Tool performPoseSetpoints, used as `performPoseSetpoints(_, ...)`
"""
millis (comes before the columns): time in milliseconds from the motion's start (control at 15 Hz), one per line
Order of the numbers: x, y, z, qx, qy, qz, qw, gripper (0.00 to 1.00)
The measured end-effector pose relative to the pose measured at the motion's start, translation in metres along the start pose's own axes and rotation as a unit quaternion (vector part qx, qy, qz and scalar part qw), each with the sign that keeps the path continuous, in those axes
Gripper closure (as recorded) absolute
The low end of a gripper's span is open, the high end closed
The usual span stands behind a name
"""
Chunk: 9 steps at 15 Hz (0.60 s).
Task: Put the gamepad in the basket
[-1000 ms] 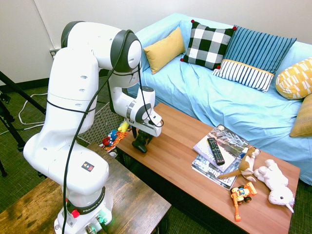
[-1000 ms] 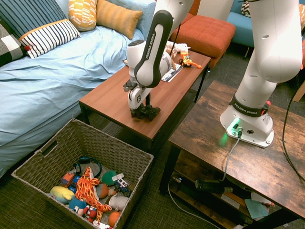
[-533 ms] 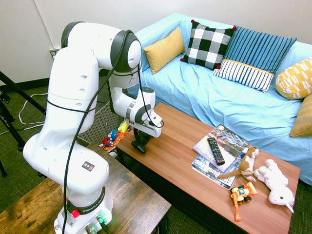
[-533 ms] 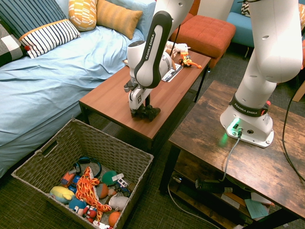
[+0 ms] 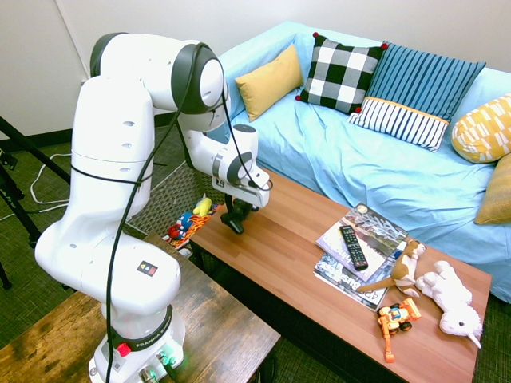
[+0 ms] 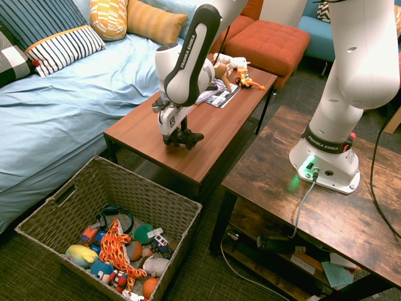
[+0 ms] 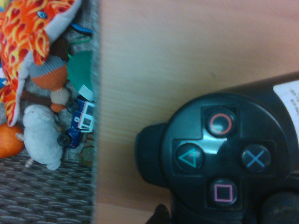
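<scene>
Next, my gripper lets go of the gamepad on the headphones in the basket [image 6: 127, 221] [image 7: 80, 28], beside the head of the flame-patterned plush.
The black gamepad [image 6: 185, 139] hangs just above the near end of the wooden coffee table [image 6: 139, 128], with my gripper [image 6: 178, 132] shut on it from above. From the other side the gamepad [image 5: 233, 221] shows as a dark lump under the gripper [image 5: 233, 212]. In the wrist view the gamepad [image 7: 217, 156] fills the corner, its four symbol buttons facing the camera. The woven grey-brown basket [image 6: 49, 221] stands on the floor below the table's end, half full of toys; part of its rim [image 7: 42, 196] shows in the wrist view.
A TV remote [image 5: 353, 246] lies on magazines [image 5: 359, 255] further along the table, with plush animals [image 5: 451, 299] and an orange toy [image 5: 397, 317]. The blue sofa [image 6: 69, 94] runs along the table's far side. A dark wooden side table [image 6: 326, 213] bears the arm.
The gripper has risen with the gamepad, lifting it off the tabletop, and has shifted a little toward the sofa side of the table's end.
</scene>
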<state>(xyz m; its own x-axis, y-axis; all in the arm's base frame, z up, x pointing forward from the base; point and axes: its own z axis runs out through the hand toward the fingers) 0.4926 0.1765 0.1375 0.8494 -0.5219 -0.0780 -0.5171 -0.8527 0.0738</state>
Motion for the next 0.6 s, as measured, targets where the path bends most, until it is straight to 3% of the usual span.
performPoseSetpoints(333, -0.05, -0.126, -0.037, -0.011, 0.025, -0.036, 0.999, 1.0)
performPoseSetpoints(600, -0.067, -0.213, 0.021, -0.023, 0.007, -0.059, 0.998, 1.0)
